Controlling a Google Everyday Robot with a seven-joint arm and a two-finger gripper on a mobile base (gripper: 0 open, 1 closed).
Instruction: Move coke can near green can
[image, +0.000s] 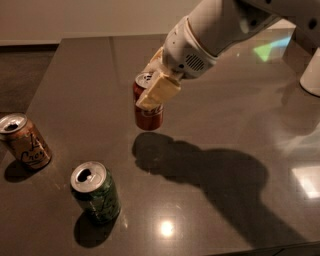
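Next, my gripper lets go of the coke can on the table (138, 184) close beside the green can, toward the shadow of the arm.
The coke can (148, 116), red with a silver top, is held upright in my gripper (156, 89) a little above the dark table (225, 165), near its middle. The cream fingers (159, 92) are shut around the can's upper part. The green can (95, 192), dark green with a mottled pattern and an open silver top, stands upright at the front left, well below and left of the held can. The white arm comes in from the upper right.
A tan-orange can (26, 141) with dark script stands at the left edge. A white object (312, 75) stands at the right edge. The arm casts a large shadow (200, 175) across the table's middle. The table's front edge runs along the bottom right.
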